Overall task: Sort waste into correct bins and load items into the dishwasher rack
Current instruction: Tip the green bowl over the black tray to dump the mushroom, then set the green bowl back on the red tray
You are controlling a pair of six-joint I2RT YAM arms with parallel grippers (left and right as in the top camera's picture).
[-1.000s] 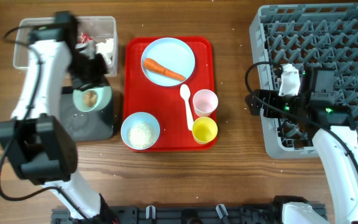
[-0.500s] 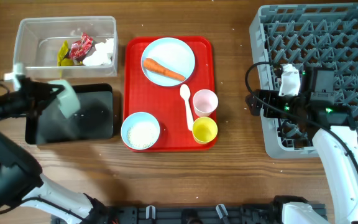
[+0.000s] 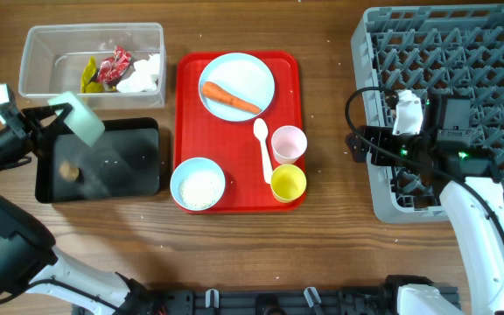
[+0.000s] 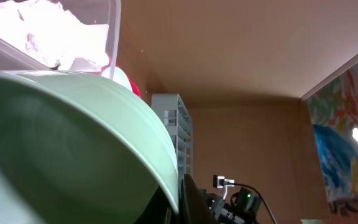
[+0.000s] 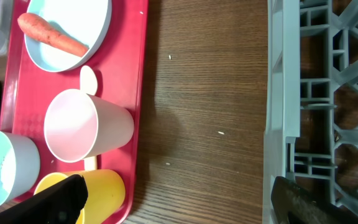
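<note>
My left gripper will let go of the pale green bowl between the plate and the bowl of rice (image 3: pixel 225 143). The pale green bowl is now tipped over the black tray.
My left gripper (image 3: pixel 58 117) is shut on the rim of a pale green bowl (image 3: pixel 82 123), held tipped over the black tray (image 3: pixel 129 166). That bowl (image 4: pixel 73 137) fills the lower left of the left wrist view. A small brown food lump (image 3: pixel 70 171) lies in the tray. The clear tub (image 3: pixel 42 61) holds wrappers (image 3: pixel 103 70) and tissue (image 3: pixel 143 74). On the red tray (image 3: pixel 234 131) sit a plate (image 3: pixel 248 70) with a carrot (image 3: pixel 230 99), a spoon (image 3: pixel 263 149), a pink cup (image 3: pixel 288 143), a yellow cup (image 3: pixel 288 182) and a bowl of rice (image 3: pixel 198 185). My right gripper (image 3: pixel 361 144) hangs open and empty beside the dishwasher rack (image 3: pixel 462 61).
In the right wrist view, bare wood separates the red tray (image 5: pixel 138 93) from the rack's edge (image 5: pixel 281 93). The pink cup (image 5: pixel 82 127) and yellow cup (image 5: pixel 101 186) lie closest to the right gripper's (image 5: pixel 179 205) left finger.
My left arm has swung left, away from the tub, tipping the bowl. The brown lump that was in the bowl now lies in the black tray. The right arm is unmoved.
</note>
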